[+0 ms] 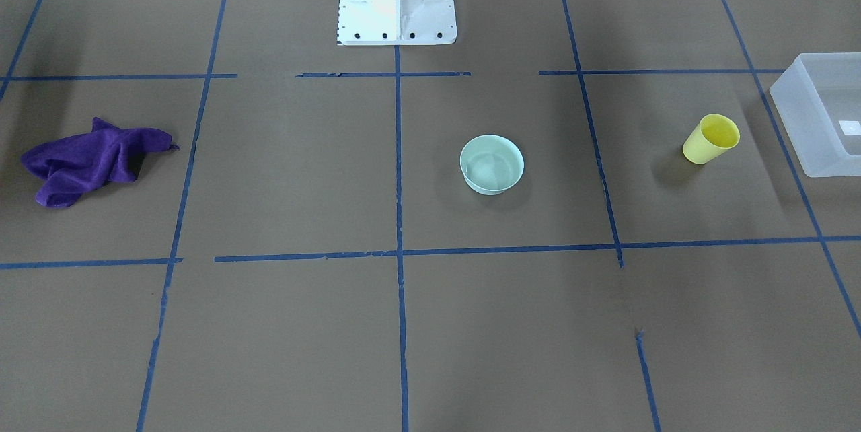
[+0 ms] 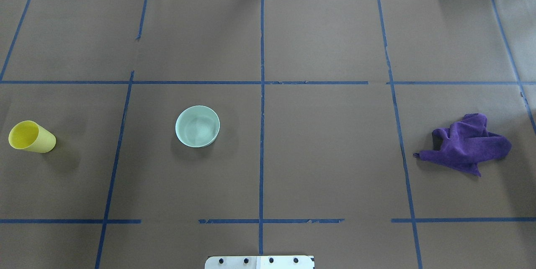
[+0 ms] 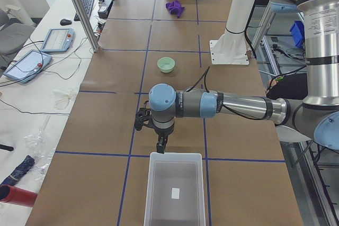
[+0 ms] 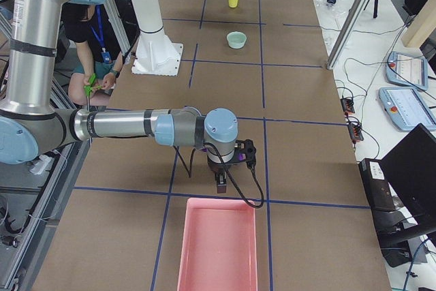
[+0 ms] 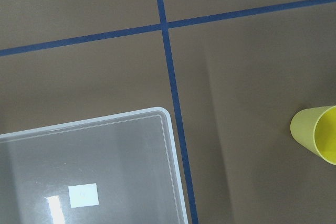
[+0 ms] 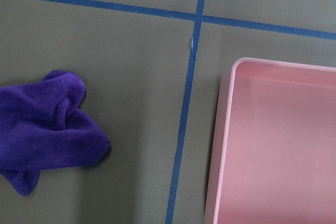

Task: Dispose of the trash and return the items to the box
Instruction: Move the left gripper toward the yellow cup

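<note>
My left gripper is to grab the yellow cup next by its rim (image 1: 738,138) (image 5: 314,136), on the side closest to the frosted box.
A yellow cup (image 1: 711,138) stands upright on the table's left part, also in the overhead view (image 2: 31,136) and left wrist view (image 5: 317,136). A mint-green bowl (image 1: 492,163) stands empty near the middle (image 2: 197,126). The frosted box (image 1: 807,142) with a white label sits empty at the table's left end (image 5: 173,150). My left gripper (image 3: 160,144) hangs above the table by the box's (image 3: 150,183) rim. My right gripper (image 4: 221,183) hangs near the pink tray. I cannot tell if either is open or shut.
A crumpled purple cloth (image 2: 467,143) lies on the right part of the table (image 6: 44,129). A pink tray (image 4: 218,243) sits empty at the right end (image 6: 278,145). The robot's white base (image 1: 397,8) stands at the table's rear middle. Blue tape lines grid the brown surface.
</note>
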